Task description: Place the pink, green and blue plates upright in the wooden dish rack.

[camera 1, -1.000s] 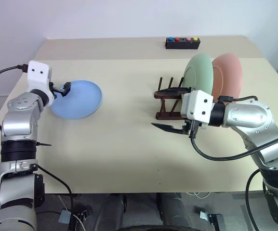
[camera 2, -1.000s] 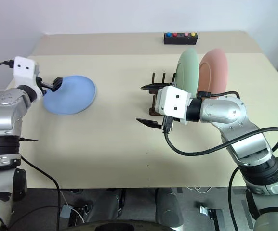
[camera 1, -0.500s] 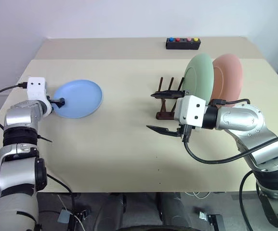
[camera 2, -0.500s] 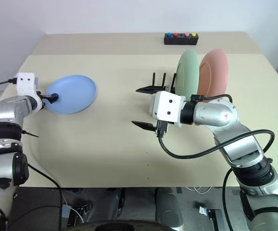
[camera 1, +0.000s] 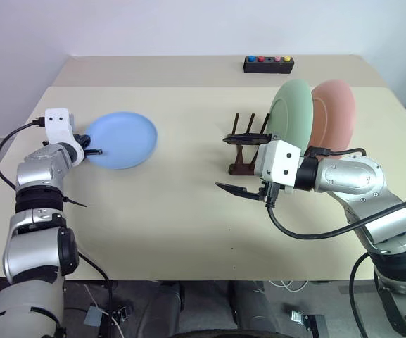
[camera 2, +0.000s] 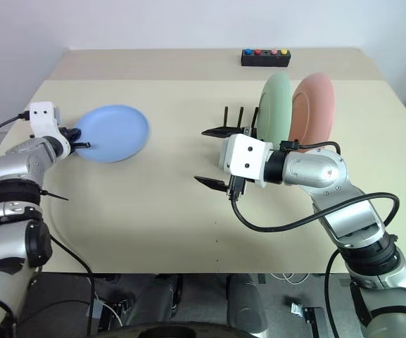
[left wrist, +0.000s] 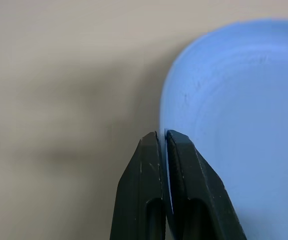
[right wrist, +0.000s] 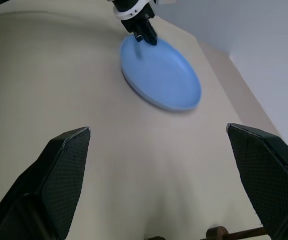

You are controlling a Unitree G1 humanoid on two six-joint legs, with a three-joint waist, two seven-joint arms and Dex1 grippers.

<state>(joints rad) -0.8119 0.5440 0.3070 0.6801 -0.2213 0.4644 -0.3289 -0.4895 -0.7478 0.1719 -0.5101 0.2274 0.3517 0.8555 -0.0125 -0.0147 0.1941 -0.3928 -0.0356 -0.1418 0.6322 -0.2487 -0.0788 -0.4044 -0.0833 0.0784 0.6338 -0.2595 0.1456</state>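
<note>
My left gripper is going to hand the blue plate to my right gripper. It will let go of the plate in the air (camera 1: 233, 60) above the rack's free pegs.
The blue plate (camera 1: 123, 139) sits at the table's left, and my left gripper (camera 1: 96, 151) is shut on its near-left rim. In the left wrist view the two fingers (left wrist: 148, 165) pinch that rim of the blue plate (left wrist: 243, 110). The green plate (camera 1: 292, 111) and the pink plate (camera 1: 336, 109) stand upright side by side in the wooden dish rack (camera 1: 243, 167) at the right. My right gripper (camera 1: 239, 164) hovers open just in front of the rack's left end, holding nothing, and its view looks across the table at the blue plate (right wrist: 161, 75).
A small black box with coloured buttons (camera 1: 268, 65) lies at the table's far edge. Bare beige tabletop (camera 1: 174, 204) stretches between the blue plate and the rack. Several free pegs (camera 1: 250, 124) stand at the rack's left end.
My left gripper lowered, pushed forward and closed on the blue plate's rim, and the plate shifted slightly to the right. The right gripper stayed where it was, open.
</note>
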